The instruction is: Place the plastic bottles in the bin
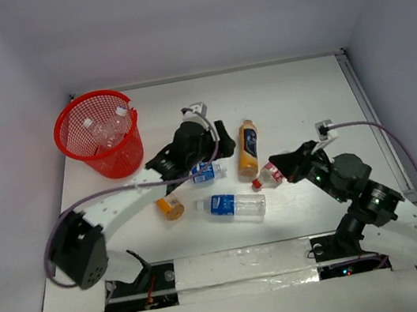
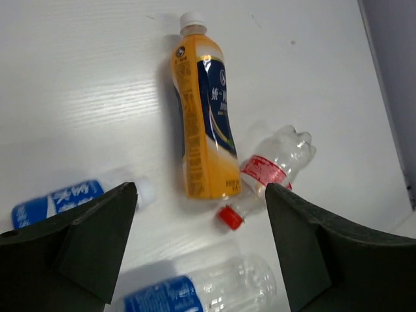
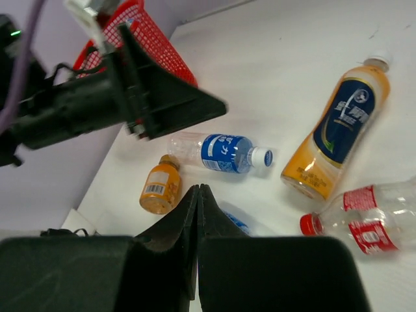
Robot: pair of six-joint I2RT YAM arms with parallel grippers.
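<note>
The tall orange bottle has a white cap on top. Next, my left gripper closes just below that cap, on the upper body (image 1: 248,132) (image 2: 199,58) of the bottle.
The red mesh bin (image 1: 98,134) stands at the back left with two clear bottles (image 1: 112,130) inside. Five bottles lie on the table: a tall orange one (image 1: 248,148), a blue-labelled one (image 1: 206,172), a small orange one (image 1: 171,207), a second blue-labelled clear one (image 1: 233,205) and a red-labelled one (image 1: 269,175). My left gripper (image 1: 215,148) is open and empty, raised above them; its view shows the tall orange bottle (image 2: 205,123) and the red-labelled bottle (image 2: 273,169) between its fingers (image 2: 84,240). My right gripper (image 1: 284,164) is shut and empty beside the red-labelled bottle (image 3: 370,218).
The table has a raised rail along its right edge (image 1: 375,120) and grey walls on three sides. The left arm (image 3: 130,97) crosses the right wrist view in front of the bin (image 3: 146,39). The arm bases sit at the near edge.
</note>
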